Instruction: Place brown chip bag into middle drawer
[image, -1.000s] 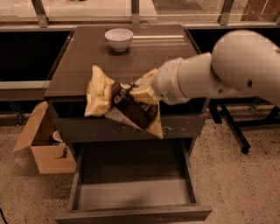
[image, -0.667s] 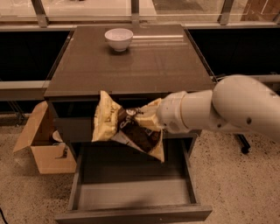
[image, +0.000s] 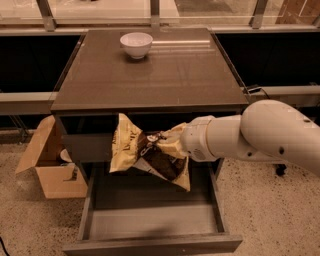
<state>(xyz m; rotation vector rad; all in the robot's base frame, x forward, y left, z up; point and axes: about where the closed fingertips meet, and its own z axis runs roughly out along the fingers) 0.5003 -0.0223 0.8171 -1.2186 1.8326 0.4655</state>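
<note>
Next, my gripper lets go of the brown chip bag in the back part of the open middle drawer (image: 174, 183).
The brown chip bag (image: 150, 152) hangs crumpled in the air in front of the cabinet, dark brown in the middle with pale yellow edges. My gripper (image: 159, 142) comes in from the right on a white arm and is shut on the bag's right end. The bag hangs just above the back part of the middle drawer (image: 150, 220), which is pulled open below it with a smooth grey floor and nothing in it. The bag's lower corner reaches down toward the drawer's back edge.
A white bowl (image: 136, 44) stands at the back of the brown cabinet top (image: 150, 75). An open cardboard box (image: 50, 165) sits on the speckled floor left of the cabinet. A dark window ledge runs behind.
My gripper has carried the bag down from the level of the cabinet's front edge to just above the open drawer. The arm has lowered with it.
</note>
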